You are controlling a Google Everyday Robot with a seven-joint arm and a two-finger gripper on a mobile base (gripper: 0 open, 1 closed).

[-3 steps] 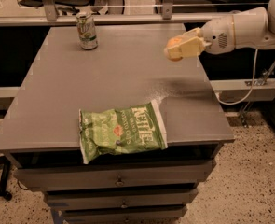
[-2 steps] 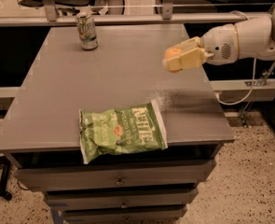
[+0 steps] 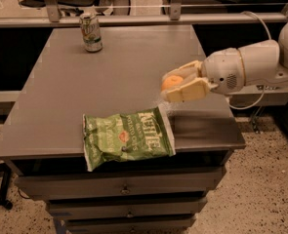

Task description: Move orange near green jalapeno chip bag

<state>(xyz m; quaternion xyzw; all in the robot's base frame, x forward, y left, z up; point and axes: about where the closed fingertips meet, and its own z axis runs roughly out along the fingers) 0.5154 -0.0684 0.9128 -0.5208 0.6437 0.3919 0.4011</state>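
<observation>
The robot's gripper needs to release the orange on the table (image 3: 172, 110) beside the back corner of the green jalapeno chip bag that is nearest the robot's arm. The orange now hangs above the table.
The green jalapeno chip bag (image 3: 126, 138) lies flat at the front edge of the grey table (image 3: 109, 72), white "Kettle" lettering facing right. My gripper (image 3: 175, 84) comes in from the right on a white arm and is shut on the orange (image 3: 172, 82), which shows between the two cream fingers (image 3: 187, 90). The orange hangs above the table, just above and to the right of the bag's upper right corner, not touching it.
A green-and-white drink can (image 3: 91, 31) stands upright at the table's back left. Drawers (image 3: 124, 186) sit under the tabletop. A rail with metal posts (image 3: 173, 4) runs behind the table. Speckled floor lies to the right.
My gripper has moved down and toward the front of the table with the orange in it, coming close to the bag's upper right corner. The bag and can have not moved.
</observation>
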